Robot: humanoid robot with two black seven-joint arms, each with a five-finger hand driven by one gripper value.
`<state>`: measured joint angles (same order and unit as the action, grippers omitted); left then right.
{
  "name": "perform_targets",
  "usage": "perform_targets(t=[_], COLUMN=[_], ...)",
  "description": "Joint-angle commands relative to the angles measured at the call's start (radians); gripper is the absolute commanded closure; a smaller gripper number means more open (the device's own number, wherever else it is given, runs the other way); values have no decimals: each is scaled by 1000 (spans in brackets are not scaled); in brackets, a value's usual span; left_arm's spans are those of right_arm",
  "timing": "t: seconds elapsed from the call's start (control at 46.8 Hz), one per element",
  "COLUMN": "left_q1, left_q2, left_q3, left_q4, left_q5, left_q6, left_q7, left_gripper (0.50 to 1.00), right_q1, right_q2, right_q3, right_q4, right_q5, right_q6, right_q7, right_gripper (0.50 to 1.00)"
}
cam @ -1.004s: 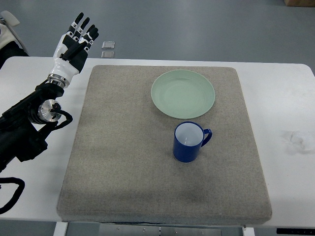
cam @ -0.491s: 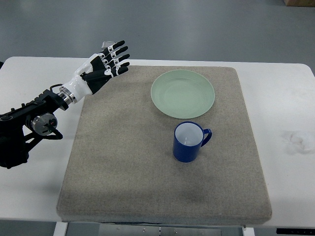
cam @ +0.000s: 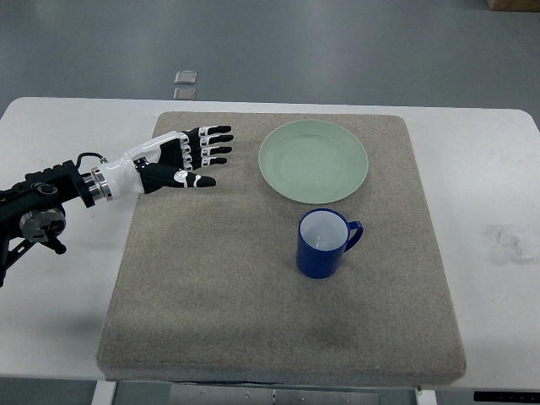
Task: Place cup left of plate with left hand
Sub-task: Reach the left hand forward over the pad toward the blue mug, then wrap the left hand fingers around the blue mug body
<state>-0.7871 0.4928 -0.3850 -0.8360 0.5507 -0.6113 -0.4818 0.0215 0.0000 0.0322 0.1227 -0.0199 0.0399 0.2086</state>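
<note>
My left gripper is to head to the blue cup next, where it should close around the cup's body (cam: pixel 304 245) from the side opposite the cup's handle.
A blue cup (cam: pixel 323 244) with a white inside stands upright on the grey mat (cam: pixel 211 278), its handle pointing right. It sits just below the pale green plate (cam: pixel 313 160), which lies at the mat's upper middle. My left hand (cam: pixel 192 155) hovers over the mat's upper left, fingers spread and pointing right toward the plate, holding nothing. It is well left and above the cup. The right arm is out of view.
The mat lies on a white table (cam: pixel 498 177). Two small grey squares (cam: pixel 185 83) lie on the floor beyond the table's far edge. A faint smudge (cam: pixel 509 240) marks the table at the right.
My left hand has swung down and right, from pointing up off the table's left corner to lying over the mat's upper left with fingers pointing right. Cup and plate have not moved.
</note>
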Motion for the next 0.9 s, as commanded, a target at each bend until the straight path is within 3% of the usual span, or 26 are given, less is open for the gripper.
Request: perform_targets(t=[0.0,0.449,0.876], left_q1=[-4,-1,-3], left_q2=[-10,-13,-42], left_q3=[0,26,49], left_q4=[-5,-158,-163], left_q5=[31,140,152], left_q6=[0,0,0], left_q7=[0,0,0], left_gripper=[508,508,508], right_q1=[0,0,0], right_q2=[0,0,0], right_q3=[0,0,0], right_q4=[0,0,0], right_q5=[0,0,0], right_q6=[0,0,0], right_q7=[0,0,0], right_gripper=[568,568,568])
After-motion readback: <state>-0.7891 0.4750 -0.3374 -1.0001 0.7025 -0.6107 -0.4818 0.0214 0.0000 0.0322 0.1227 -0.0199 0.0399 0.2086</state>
